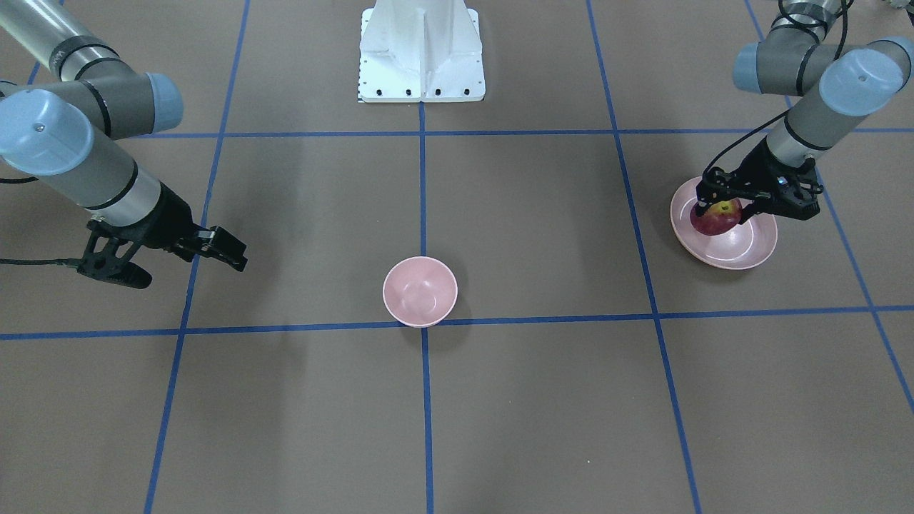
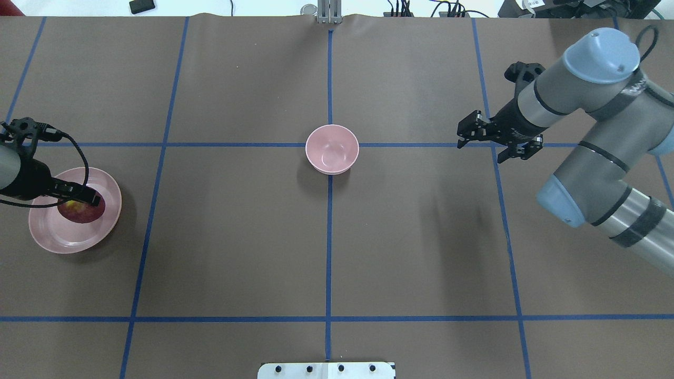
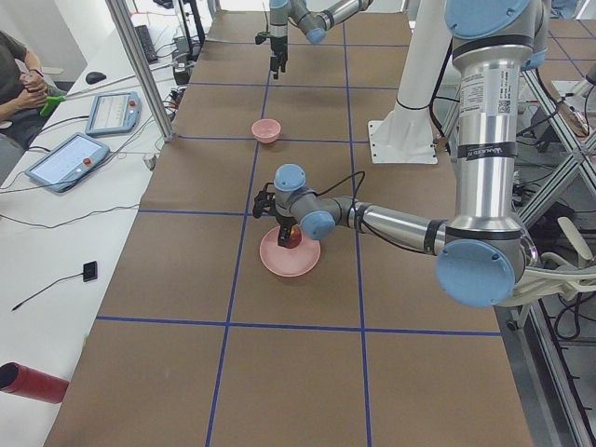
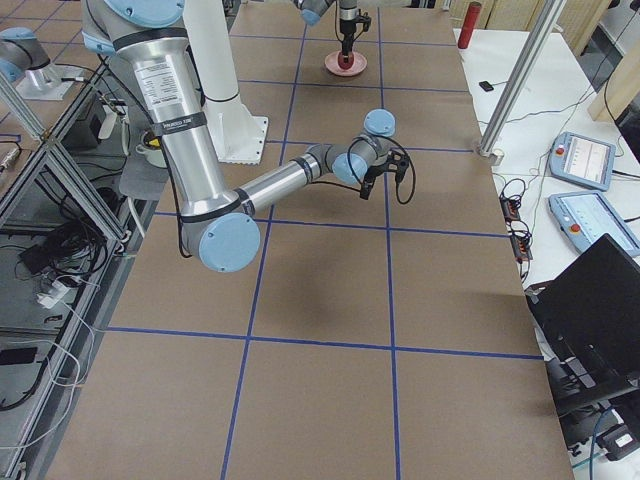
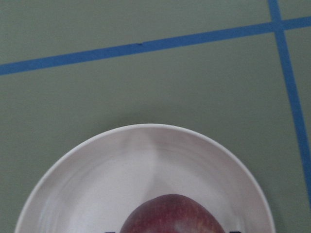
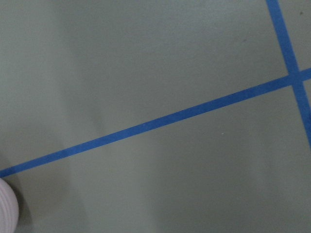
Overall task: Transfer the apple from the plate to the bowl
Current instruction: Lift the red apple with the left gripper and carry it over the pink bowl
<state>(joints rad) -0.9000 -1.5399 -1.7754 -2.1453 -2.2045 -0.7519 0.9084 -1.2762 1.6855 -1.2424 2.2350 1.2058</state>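
Observation:
My left gripper needs to release the dark red apple inside the small deep pink bowl [image 1: 420,294], by the crossing blue tape lines.
The dark red apple [image 1: 716,220] lies in the glossy pink plate [image 1: 742,257] on the robot's left side of the table. My left gripper [image 1: 725,210] is down over it, a finger on each side of the apple, closed against it; the apple rests low in the plate. In the left wrist view the apple [image 5: 172,216] fills the bottom edge, with the plate's rim [image 5: 146,127] beyond it. The small deep pink bowl [image 2: 332,149] stands empty at the table's middle. My right gripper [image 2: 463,134] hangs open and empty above the table, to the bowl's right.
Blue tape lines cross the brown table [image 2: 237,237]. The white robot base [image 1: 421,53] stands at the robot's side of the table. The bowl's rim shows at the bottom left of the right wrist view [image 6: 6,208]. A person sits beside the table in the exterior left view [image 3: 19,84].

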